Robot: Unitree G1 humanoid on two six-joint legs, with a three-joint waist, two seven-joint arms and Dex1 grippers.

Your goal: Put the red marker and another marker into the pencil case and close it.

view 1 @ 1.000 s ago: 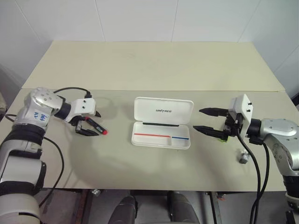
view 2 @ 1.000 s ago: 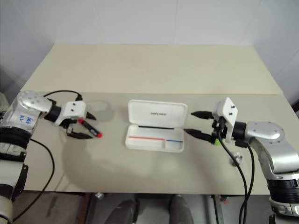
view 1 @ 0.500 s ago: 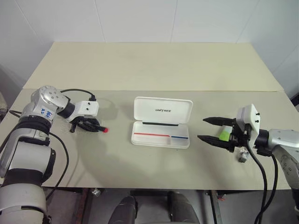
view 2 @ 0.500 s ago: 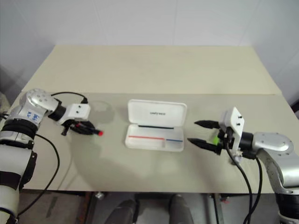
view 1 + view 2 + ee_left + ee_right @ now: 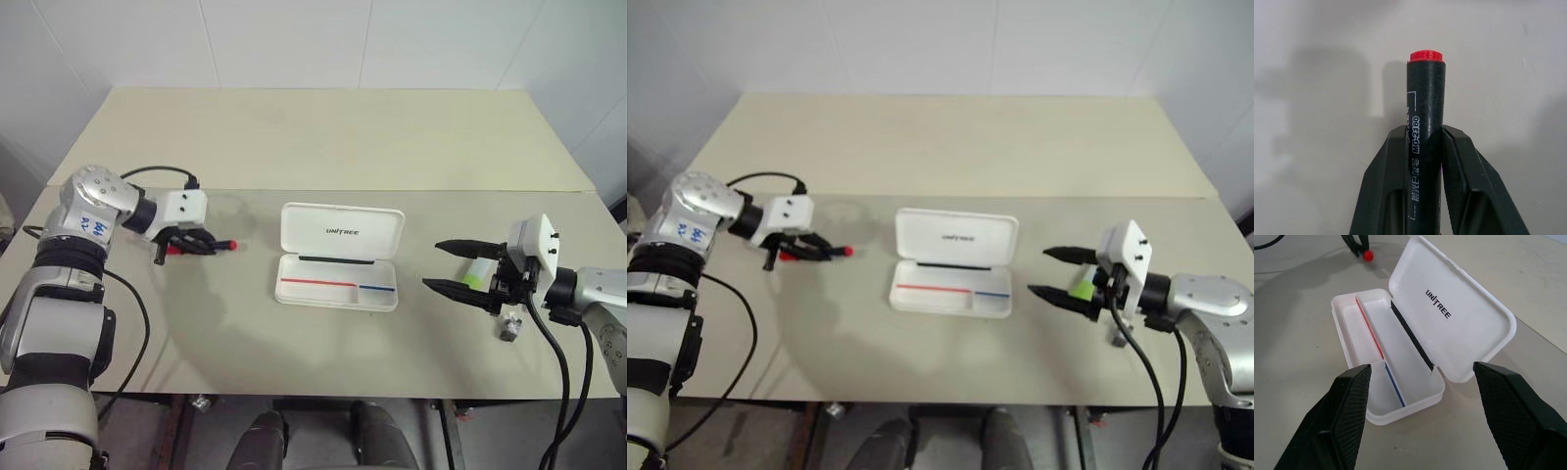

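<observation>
I will use my left gripper to set the red marker down in the pencil case's long slot (image 5: 353, 273) that lies behind the red line. The marker is now held off the table.
The red marker (image 5: 220, 245), black-bodied with a red end, is held off the table by my left gripper (image 5: 196, 242), left of the pencil case. The left wrist view shows both fingers clamped on the marker's barrel (image 5: 1425, 112). The white pencil case (image 5: 336, 284) lies open at the table's centre, its lid (image 5: 1459, 318) tilted back and its tray empty. My right gripper (image 5: 433, 264) hovers open to the right of the case, pointing at it. A light yellow-green marker (image 5: 477, 276) lies on the table, seen between that gripper's fingers near their base.
A small grey metal bit (image 5: 506, 329) sits on the table under my right wrist. A second tabletop (image 5: 323, 137) joins behind, past a seam. The front edge (image 5: 323, 395) runs close below the case. Cables hang from both wrists.
My left gripper has shut on the red marker and lifted it off the table. My right arm has drawn back to the right, away from the case, uncovering the yellow-green marker.
</observation>
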